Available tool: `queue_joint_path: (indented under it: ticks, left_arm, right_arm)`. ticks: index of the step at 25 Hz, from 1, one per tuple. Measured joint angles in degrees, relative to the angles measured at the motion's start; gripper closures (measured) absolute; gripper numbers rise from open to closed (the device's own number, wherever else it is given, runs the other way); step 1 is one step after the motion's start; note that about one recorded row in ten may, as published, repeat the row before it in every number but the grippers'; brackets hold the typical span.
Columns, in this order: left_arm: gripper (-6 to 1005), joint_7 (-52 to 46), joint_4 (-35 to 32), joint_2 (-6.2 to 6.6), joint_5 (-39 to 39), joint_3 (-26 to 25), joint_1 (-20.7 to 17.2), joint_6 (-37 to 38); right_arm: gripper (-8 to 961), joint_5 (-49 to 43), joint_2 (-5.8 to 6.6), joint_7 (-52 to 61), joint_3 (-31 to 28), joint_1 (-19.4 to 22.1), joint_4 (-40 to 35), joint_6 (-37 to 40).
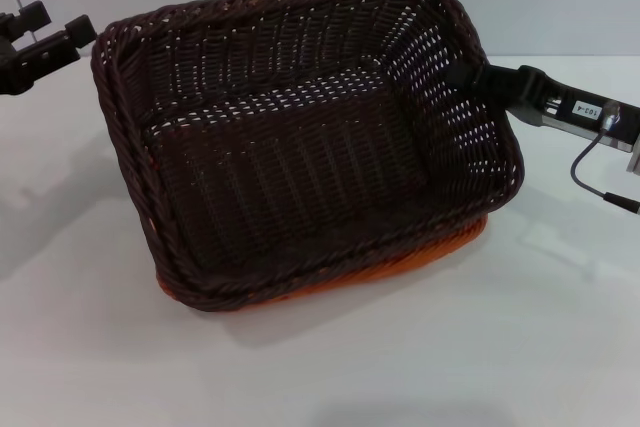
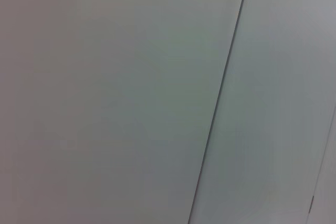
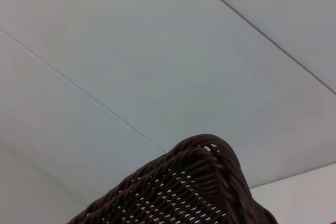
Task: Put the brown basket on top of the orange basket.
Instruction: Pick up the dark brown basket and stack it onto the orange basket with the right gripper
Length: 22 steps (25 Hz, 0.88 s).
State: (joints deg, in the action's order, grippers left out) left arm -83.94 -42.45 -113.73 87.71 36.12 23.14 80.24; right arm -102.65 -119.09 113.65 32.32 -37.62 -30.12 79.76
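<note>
Next, I release the brown basket with my right gripper while it is still tilted over the orange basket [image 1: 312, 192], so that it will drop into it.
The brown basket [image 1: 290, 137] sits tilted on top of the orange basket [image 1: 425, 252]. Only a strip of the orange basket shows under its near and right edges. My right gripper [image 1: 462, 75] is at the brown basket's right rim, with one finger inside the wall and the jaws closed on it. A corner of the brown basket also shows in the right wrist view [image 3: 202, 182]. My left gripper [image 1: 52, 27] is at the far left, apart from both baskets, with its fingers spread and empty.
The baskets stand on a white table [image 1: 450, 367] with a white wall behind it. The left wrist view shows only pale wall panels [image 2: 115, 98] and a seam.
</note>
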Motion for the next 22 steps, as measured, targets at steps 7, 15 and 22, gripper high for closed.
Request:
queue_joint_path:
  ticks: [7, 15, 22]
  left_arm:
    - [140, 0.0, 0.0, 0.0, 0.03, 0.0, -0.2, -0.2]
    - [140, 0.03, 0.13, 0.0, 0.06, 0.0, -0.16, -0.33]
    - [140, 0.01, 0.18, 0.0, 0.09, 0.0, -0.12, -0.36]
  right_arm:
    - [783, 0.0, 0.0, -0.09, -0.12, 0.37, 0.02, -0.87]
    - [784, 0.0, 0.0, -1.08, -0.4, 0.68, 0.72, -1.62]
    - [782, 1.0, 0.0, -2.28, -0.22, 0.92, 2.26, -2.58]
